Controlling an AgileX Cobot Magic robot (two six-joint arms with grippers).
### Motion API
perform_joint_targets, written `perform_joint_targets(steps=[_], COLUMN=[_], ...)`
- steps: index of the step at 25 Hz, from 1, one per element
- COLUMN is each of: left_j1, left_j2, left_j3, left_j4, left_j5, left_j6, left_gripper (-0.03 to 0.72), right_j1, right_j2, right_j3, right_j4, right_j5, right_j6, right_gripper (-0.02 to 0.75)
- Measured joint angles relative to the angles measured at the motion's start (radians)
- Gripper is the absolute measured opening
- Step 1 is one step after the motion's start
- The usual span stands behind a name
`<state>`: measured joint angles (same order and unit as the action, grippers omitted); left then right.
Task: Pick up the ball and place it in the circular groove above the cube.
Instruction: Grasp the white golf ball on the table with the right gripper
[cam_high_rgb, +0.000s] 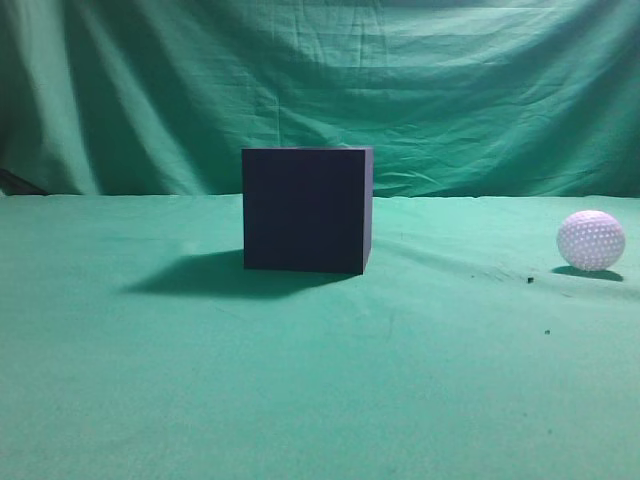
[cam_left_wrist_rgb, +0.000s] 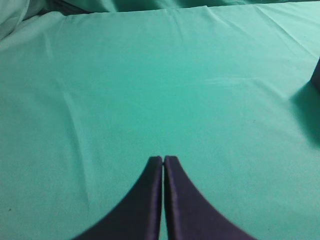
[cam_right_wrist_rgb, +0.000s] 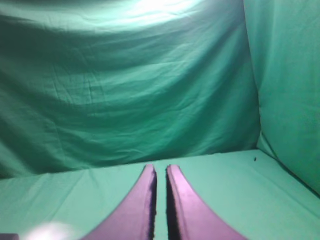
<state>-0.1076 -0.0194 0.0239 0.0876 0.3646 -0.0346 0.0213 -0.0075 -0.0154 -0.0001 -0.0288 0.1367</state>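
The middle of the white dimpled ball (cam_high_rgb: 591, 241) rests near the dark specks on the green cloth. My right gripper should close around it there.
The dark navy-black cube (cam_high_rgb: 306, 209) stands on the green cloth at mid-table in the exterior view. Its top face and groove are hidden at this height. A sliver of it shows at the right edge of the left wrist view (cam_left_wrist_rgb: 317, 75). The white dimpled ball (cam_high_rgb: 590, 240) rests on the cloth at the far right, well apart from the cube. A blurred white patch at the bottom left of the right wrist view (cam_right_wrist_rgb: 47, 232) may be the ball. My left gripper (cam_left_wrist_rgb: 163, 159) is shut and empty over bare cloth. My right gripper (cam_right_wrist_rgb: 160, 167) is nearly closed and empty. Neither gripper shows in the exterior view.
A green cloth (cam_high_rgb: 320, 380) covers the table, and a green curtain (cam_high_rgb: 320, 90) hangs behind it. The curtain also closes off the right side in the right wrist view (cam_right_wrist_rgb: 290, 90). A few dark specks (cam_high_rgb: 529, 280) lie near the ball.
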Motion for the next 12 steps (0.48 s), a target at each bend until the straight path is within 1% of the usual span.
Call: perform_joint_targets(steps=[3,6,9,12], left_j1=[0.000,0.000,0.000,0.000], left_j2=[0.000,0.000,0.000,0.000], left_j3=[0.000,0.000,0.000,0.000], left_j4=[0.000,0.000,0.000,0.000], left_j5=[0.000,0.000,0.000,0.000], left_j6=[0.000,0.000,0.000,0.000], left_gripper=[0.000,0.000,0.000,0.000], right_j1=[0.000,0.000,0.000,0.000], right_j2=[0.080,0.225,0.399,0.548], right_j3=[-0.109,-0.211,-0.306,-0.349], right_j4=[-0.002,-0.002,0.029,0.042], right_j5=[0.107,0.193,0.287,0.332], right_j6=[-0.012,-0.026,-0.026,-0.025], right_gripper=[0.048,0.048,0.048,0.048])
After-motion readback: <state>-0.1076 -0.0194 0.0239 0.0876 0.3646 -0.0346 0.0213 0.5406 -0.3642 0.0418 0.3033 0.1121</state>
